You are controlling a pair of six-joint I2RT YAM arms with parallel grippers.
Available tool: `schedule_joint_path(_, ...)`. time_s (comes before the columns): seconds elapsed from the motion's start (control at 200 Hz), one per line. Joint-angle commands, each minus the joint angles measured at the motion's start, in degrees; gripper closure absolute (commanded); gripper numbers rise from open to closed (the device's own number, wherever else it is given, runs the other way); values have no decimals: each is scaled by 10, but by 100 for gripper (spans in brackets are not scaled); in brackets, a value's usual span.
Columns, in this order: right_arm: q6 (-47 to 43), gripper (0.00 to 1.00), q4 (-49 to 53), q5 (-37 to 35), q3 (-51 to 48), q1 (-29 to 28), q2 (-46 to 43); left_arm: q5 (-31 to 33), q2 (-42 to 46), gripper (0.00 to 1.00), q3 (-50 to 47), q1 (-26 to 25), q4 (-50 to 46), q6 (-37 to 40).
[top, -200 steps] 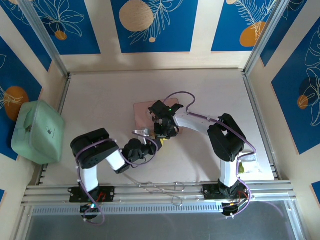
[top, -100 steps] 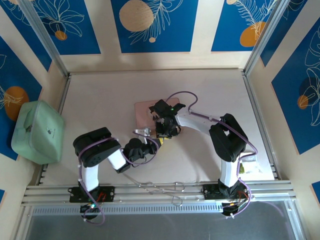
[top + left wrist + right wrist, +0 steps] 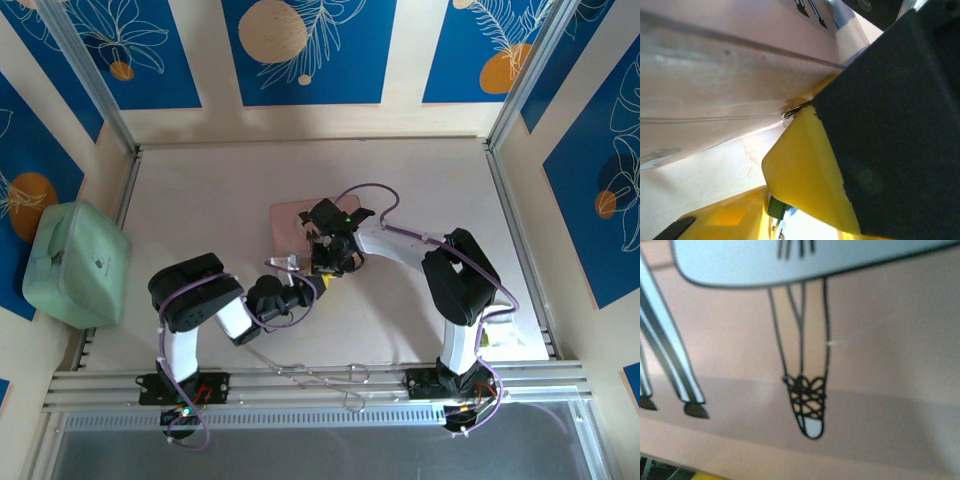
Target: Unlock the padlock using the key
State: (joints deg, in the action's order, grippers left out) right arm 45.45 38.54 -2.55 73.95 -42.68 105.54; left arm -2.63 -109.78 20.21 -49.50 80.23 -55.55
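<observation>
The padlock sits below the near edge of the pink tin box's lid as my right gripper leans over it, so next I back off and grip the padlock (image 3: 776, 207) from the front.
The pink tin box (image 3: 290, 225) lies mid-table. My right gripper (image 3: 328, 268) hangs at its near right corner, and the right wrist view sits so close over the printed pink lid (image 3: 880, 340) that its jaws are hidden. My left gripper (image 3: 303, 283) lies low on the table just in front of the box, touching the right gripper. In the left wrist view its yellow fingers (image 3: 805, 170) are close together beside the box wall (image 3: 715, 75). A small dark and blue thing, apparently the padlock (image 3: 789, 214), is pinched between them. I cannot make out the key.
A mint-green case (image 3: 75, 262) sits beyond the left rail. Thin silver wire pieces (image 3: 320, 375) lie along the front rail (image 3: 320, 390) between the arm bases. A small packet (image 3: 495, 332) rests at the right edge, by the right arm.
Both grippers and the pink box have crept a little to the right. The grippers stay pressed together at the box's near corner.
</observation>
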Motion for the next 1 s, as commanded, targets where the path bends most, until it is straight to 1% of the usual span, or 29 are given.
schedule_joint_path(0.0,7,79,8,62,-13,-9,-8,-30,-22,69,5,7,4,-55)
schedule_joint_path(0.13,8,79,2,68,-16,-7,-9,-45,-43,84,21,6,5,-71)
schedule_joint_path(0.25,10,79,0,70,-17,-7,-9,-45,-38,97,25,6,5,-72)
schedule_joint_path(0.43,10,78,-7,72,-19,-6,-10,-44,-27,100,25,7,5,-82)
schedule_joint_path(0.47,10,74,-10,69,-22,-7,-13,-43,-24,100,24,7,5,-83)
schedule_joint_path(0.55,14,53,-21,58,-36,-4,-27,-44,-17,100,21,10,5,-87)
schedule_joint_path(0.59,16,46,-36,54,-49,0,-41,-45,-13,100,19,12,5,-88)
schedule_joint_path(0.685,16,37,-110,57,-103,6,-96,-50,-10,100,15,17,5,-94)
schedule_joint_path(0.715,18,32,-143,51,-124,5,-118,-53,-9,100,14,20,4,-97)
schedule_joint_path(0.825,41,24,-299,59,-232,16,-199,-64,-4,100,13,24,5,-100)
schedule_joint_path(0.915,73,26,-435,103,-314,43,-228,-73,-3,100,15,27,5,-100)
schedule_joint_path(0.96,80,29,-476,125,-334,52,-225,-76,-4,100,16,28,5,-102)
schedule_joint_path(0.995,78,32,-487,133,-338,54,-217,-79,-6,100,17,29,5,-105)
